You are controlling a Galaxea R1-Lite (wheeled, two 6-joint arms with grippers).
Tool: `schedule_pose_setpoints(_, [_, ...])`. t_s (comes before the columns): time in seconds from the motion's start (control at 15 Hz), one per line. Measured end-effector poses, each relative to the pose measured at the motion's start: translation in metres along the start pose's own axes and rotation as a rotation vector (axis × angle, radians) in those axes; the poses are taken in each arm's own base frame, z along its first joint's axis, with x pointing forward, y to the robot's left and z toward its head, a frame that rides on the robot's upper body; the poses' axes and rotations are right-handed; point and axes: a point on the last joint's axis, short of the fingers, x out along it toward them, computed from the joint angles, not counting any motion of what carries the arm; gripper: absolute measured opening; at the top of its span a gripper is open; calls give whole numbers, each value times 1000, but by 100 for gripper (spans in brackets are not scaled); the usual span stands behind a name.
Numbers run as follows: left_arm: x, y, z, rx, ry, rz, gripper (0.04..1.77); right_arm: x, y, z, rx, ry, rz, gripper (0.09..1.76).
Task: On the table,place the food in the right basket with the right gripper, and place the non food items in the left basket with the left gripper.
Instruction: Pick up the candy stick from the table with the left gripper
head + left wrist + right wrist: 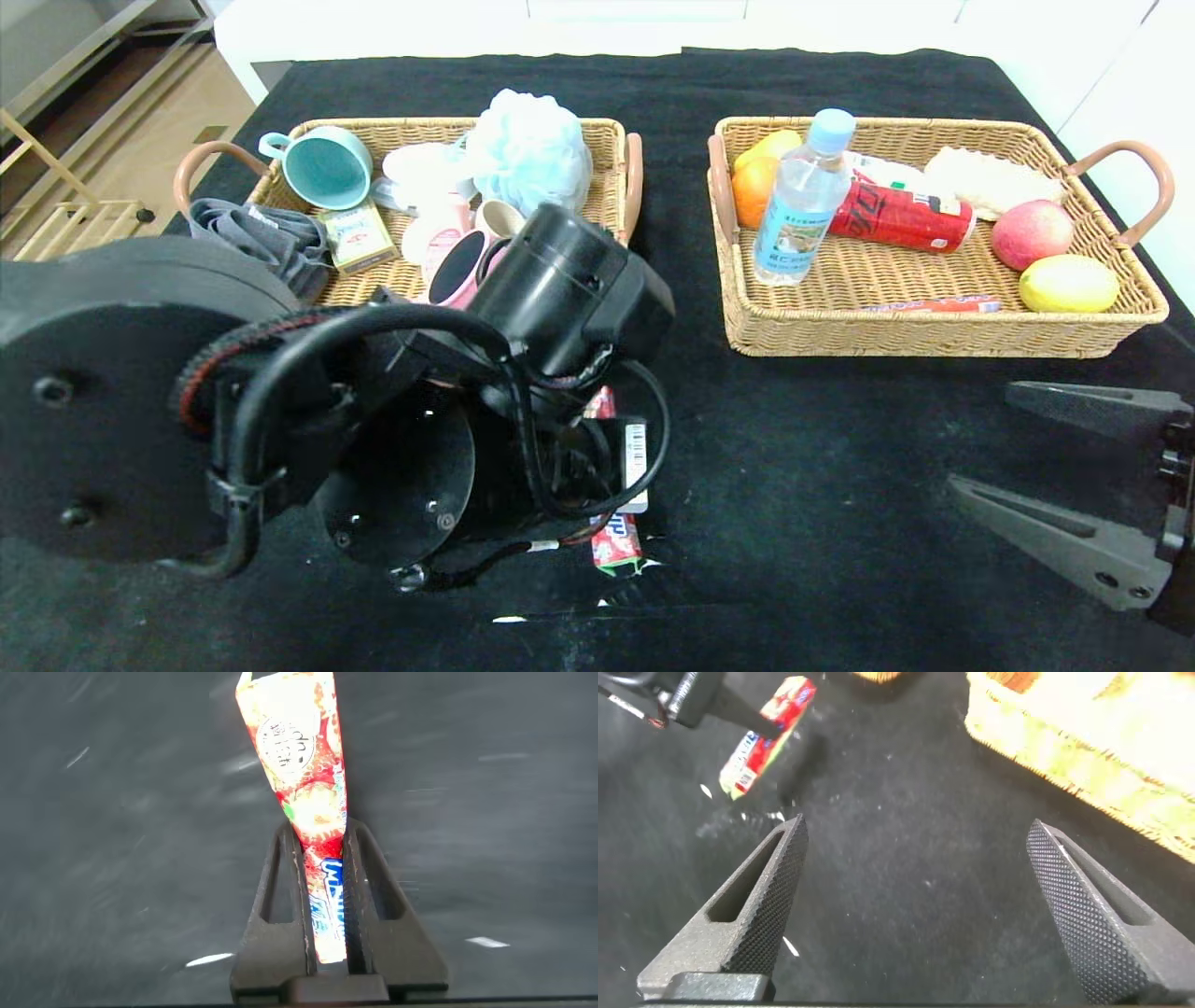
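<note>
My left gripper has the red candy stick. It will release it on the black table before the clear bottle's basket (871,508), near my right gripper.
My left gripper (322,829) is shut on the long red Hi-Chew candy stick (299,756) over the black table (803,448), near its front centre. In the head view my left arm covers most of the stick; its end (616,546) shows below the wrist. My right gripper (980,439) hangs open and empty at the front right, short of the right basket (934,331). That basket holds the clear bottle (801,201) and a thin red stick (934,305). The left basket (611,131) holds the pink saucepan (462,271), beige cup (499,217) and pink squeeze bottle (434,233).
The left basket also holds a teal mug (322,166), a pale blue bath puff (527,149), a small box and grey cloth. A red can (901,217), orange, apple (1032,233) and lemon lie in the right basket. Bare cloth separates the baskets.
</note>
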Motion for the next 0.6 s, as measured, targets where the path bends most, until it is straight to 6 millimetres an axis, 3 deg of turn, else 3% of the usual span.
schedule_pose_setpoints(0.27, [-19,-32,15,14,-23,-249,28,-7,-3,18,73,-64,-26,171])
schedule_pose_setpoints(0.6, [-2,-66,17,23,-53,-387,28,-20,-5,29,83,-77,-53,171])
